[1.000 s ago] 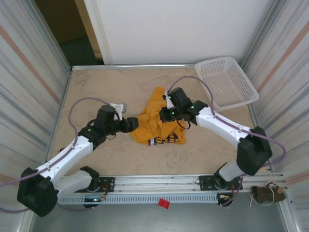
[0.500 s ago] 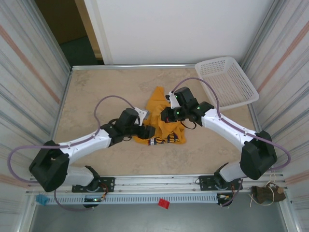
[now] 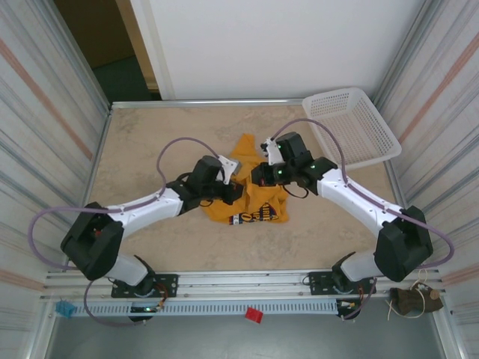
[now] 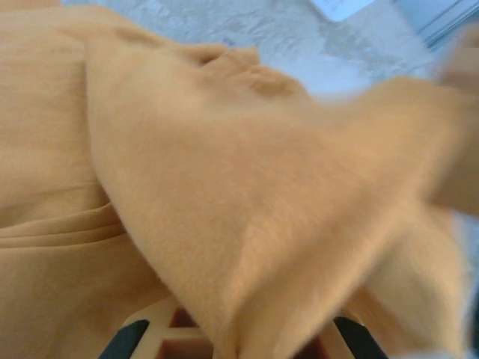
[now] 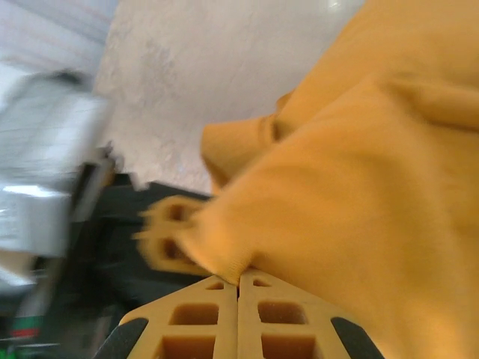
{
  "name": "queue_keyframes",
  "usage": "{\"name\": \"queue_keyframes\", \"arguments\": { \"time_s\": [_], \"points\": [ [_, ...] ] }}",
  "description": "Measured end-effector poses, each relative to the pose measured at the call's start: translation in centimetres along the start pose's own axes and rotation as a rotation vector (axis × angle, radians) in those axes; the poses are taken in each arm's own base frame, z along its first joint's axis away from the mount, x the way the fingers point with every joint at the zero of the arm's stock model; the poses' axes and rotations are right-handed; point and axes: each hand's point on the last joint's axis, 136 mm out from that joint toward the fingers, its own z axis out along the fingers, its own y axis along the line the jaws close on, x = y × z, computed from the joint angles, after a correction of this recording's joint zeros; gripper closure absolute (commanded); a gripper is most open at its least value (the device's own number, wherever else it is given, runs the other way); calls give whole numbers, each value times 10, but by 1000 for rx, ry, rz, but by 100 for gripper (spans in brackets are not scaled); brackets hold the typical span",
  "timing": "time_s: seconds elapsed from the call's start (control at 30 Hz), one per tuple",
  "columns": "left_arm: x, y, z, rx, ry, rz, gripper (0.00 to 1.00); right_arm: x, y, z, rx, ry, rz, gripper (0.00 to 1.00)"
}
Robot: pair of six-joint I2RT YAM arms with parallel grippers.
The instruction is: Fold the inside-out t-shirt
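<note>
The crumpled t-shirt is pinched close together by both grippers, so my left gripper should lift it while my right gripper takes the t-shirt's edge [image 3: 279, 214] near the dark lettering.
The inside-out t-shirt [image 3: 258, 200] lies crumpled at the table's middle, mustard yellow, with dark lettering along its near hem. My left gripper [image 3: 234, 191] is at the shirt's left side. In the left wrist view a fold of the t-shirt [image 4: 224, 187] runs down between the shut jaws of my left gripper [image 4: 239, 350] and hides the fingertips. My right gripper [image 3: 259, 176] is over the shirt's upper middle. In the right wrist view my right gripper [image 5: 238, 278] is shut, pinching an edge of the t-shirt [image 5: 359, 172] at its tips. The left gripper's fingers [image 5: 168, 235] blur just beyond it.
A white plastic basket [image 3: 352, 127] stands at the table's back right corner. Bare beige table [image 3: 150, 142] stretches to the left and behind the shirt. Corrugated walls close in both sides.
My left arm has swung right into the shirt, and its gripper has gone from open to shut on the cloth. My right gripper, still shut on the shirt, has shifted slightly up and right.
</note>
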Motion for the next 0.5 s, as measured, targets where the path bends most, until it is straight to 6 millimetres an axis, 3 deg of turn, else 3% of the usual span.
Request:
{"name": "queue_keyframes", "arguments": {
  "time_s": [0.03,0.1,0.17,0.23,0.3,0.5],
  "points": [
    [-8,-4,-11,50,-28,-16,100,-5,-8,-1,8,-13,25,100],
    [-31,-13,-39,161,-108,-49,100,-15,-19,2,10,-30,57,72],
    [-56,-21,-71,271,-202,-83,100,-23,-34,8,38,-37,95,55],
    [-78,-28,-98,353,-279,-97,100,-29,-48,15,63,-37,122,50],
    [-89,-39,-112,423,-309,-97,100,-29,-57,17,85,-37,142,46],
    [-104,-55,-120,542,-322,-157,100,-26,-55,-2,102,-86,121,37]
  ]
}}
